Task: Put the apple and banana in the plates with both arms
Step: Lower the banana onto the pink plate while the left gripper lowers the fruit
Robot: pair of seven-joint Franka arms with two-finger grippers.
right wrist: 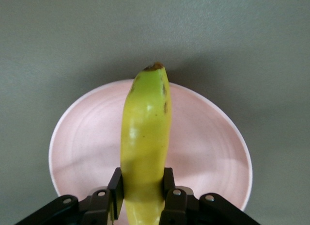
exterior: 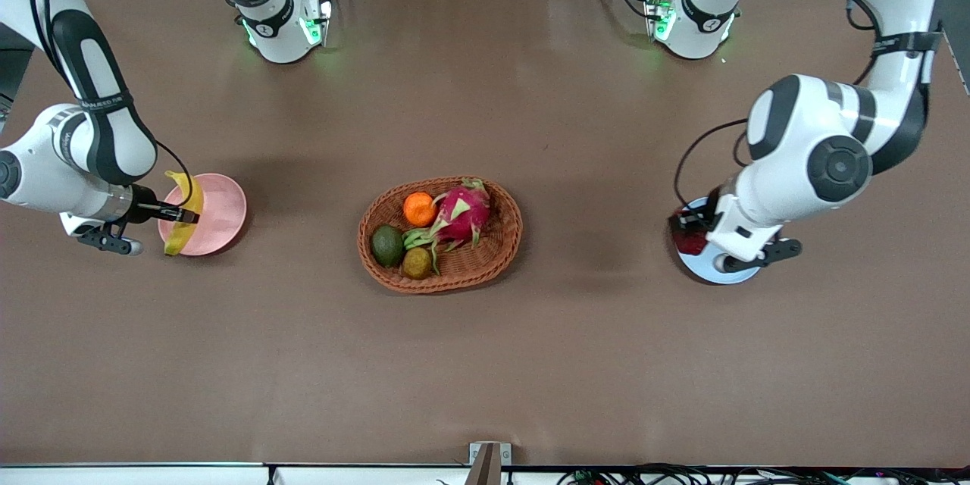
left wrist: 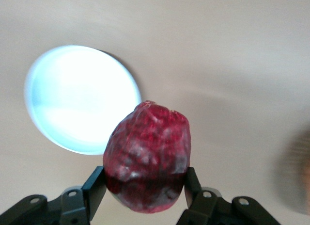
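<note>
Next, my left gripper releases the apple, now over the light blue plate's edge, on the light blue plate's half farther from the wicker basket [exterior: 737,225] [left wrist: 58,112].
My right gripper [exterior: 182,216] is shut on the yellow banana [exterior: 186,214] and holds it over the pale pink plate [exterior: 223,206] at the right arm's end of the table. In the right wrist view the banana [right wrist: 144,137] sits between the fingers above the pink plate [right wrist: 208,142]. My left gripper [exterior: 686,231] is shut on the dark red apple [exterior: 688,236] over the edge of the light blue plate [exterior: 708,269] at the left arm's end. In the left wrist view the apple [left wrist: 147,154] is clamped, with the blue plate [left wrist: 77,96] below and to one side.
An oval brown wicker basket [exterior: 500,250] stands mid-table between the plates. It holds a pink dragon fruit [exterior: 462,214], an orange [exterior: 418,208], an avocado [exterior: 387,245] and a small brownish fruit [exterior: 416,263].
</note>
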